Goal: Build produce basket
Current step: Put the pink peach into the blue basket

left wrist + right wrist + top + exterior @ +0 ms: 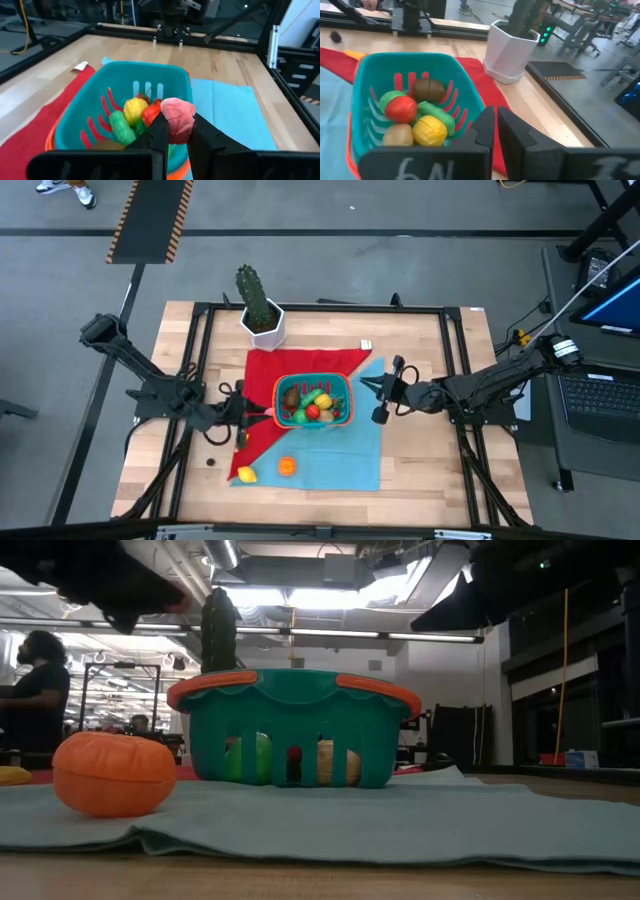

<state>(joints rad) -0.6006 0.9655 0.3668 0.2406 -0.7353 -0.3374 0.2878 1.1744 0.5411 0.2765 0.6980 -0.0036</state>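
Observation:
My left gripper needs to release the pink toy piece inside the teal basket point(312, 404) point(137, 125), between the yellow, red and green toys.
The teal basket point(313, 400) with an orange-red rim stands where the red and blue cloths meet. Inside it lie several toy pieces: yellow point(429, 129), red point(401, 108), green point(436, 114), brown point(428, 90). An orange toy point(287, 466) and a yellow one point(245, 474) rest on the cloth nearer the table's near edge. My left gripper point(176, 131) is at the basket's left rim, shut on a pink toy piece point(177, 117). My right gripper point(495, 127) hovers just right of the basket, shut and holding nothing. My left gripper pinches the pink toy piece point(178, 131) between its two fingers, by the piece's lower half, its top standing out past the fingertips. It reaches level from the table's left. The piece is lifted clear, over the basket's left rim point(75, 131).
A white hexagonal pot with a cactus point(262, 312) stands on the far side of the table, behind the basket. A small dark object point(211, 461) lies on the bare wood at the near left. Black frame rails point(320, 308) run along the table's edges. A person point(35, 680) stands in the room beyond.

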